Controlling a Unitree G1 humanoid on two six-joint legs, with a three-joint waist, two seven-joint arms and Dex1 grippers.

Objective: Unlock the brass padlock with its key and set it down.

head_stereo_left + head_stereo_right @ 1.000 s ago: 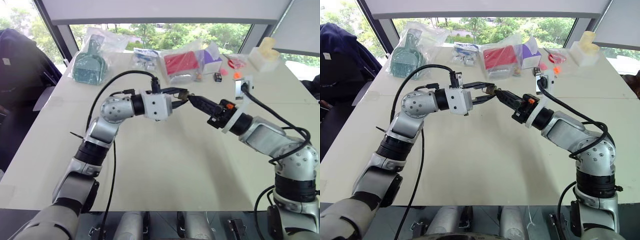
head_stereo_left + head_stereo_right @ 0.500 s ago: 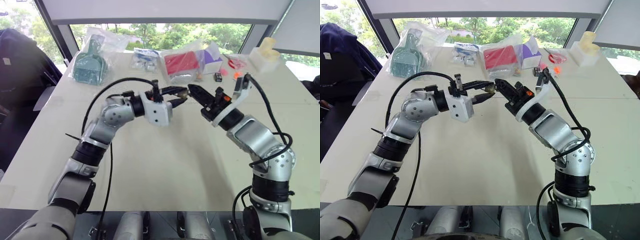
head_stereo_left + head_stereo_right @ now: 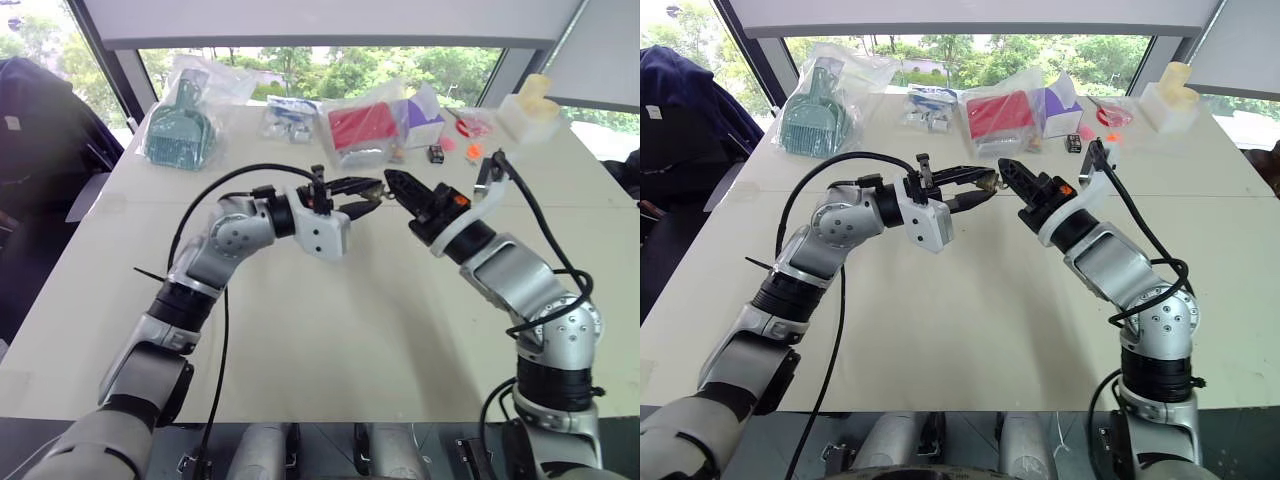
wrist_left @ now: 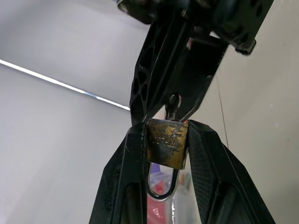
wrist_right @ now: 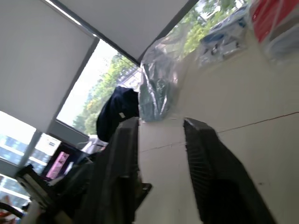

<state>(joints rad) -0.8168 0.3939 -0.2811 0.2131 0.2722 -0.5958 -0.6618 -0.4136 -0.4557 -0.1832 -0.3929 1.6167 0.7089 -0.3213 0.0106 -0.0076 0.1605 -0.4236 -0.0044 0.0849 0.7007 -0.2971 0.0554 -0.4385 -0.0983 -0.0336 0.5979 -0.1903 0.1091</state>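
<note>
My right gripper needs to take the padlock by its key end (image 4: 170, 124) after working the key, because the shackle sits back inside my left gripper's fingers.
My left gripper (image 3: 366, 194) is held above the table and is shut on the brass padlock (image 4: 166, 149). The lock's dull yellow body is pinched between the two black fingers (image 4: 135, 158), with its silvery shackle (image 4: 161, 186) lying back between them. The key (image 4: 174, 101) sticks out of the padlock's far end, its small round head showing. My right gripper (image 3: 393, 181) faces the left one tip to tip, just beyond the key. In the right wrist view its fingers (image 5: 124, 140) stand apart with nothing between them, so it is open.
Along the far side of the white table (image 3: 330, 340) lie a bagged teal dustpan (image 3: 178, 135), a bagged red item (image 3: 362, 128), a purple box (image 3: 425, 115), a small black block (image 3: 436, 153) and a white foam block (image 3: 528, 112). A dark jacket (image 3: 40, 130) hangs at the left.
My right gripper was shut at the padlock's key end a second ago; it has since opened, rolled and drawn slightly back. My left gripper has rolled a little while still gripping the padlock.
</note>
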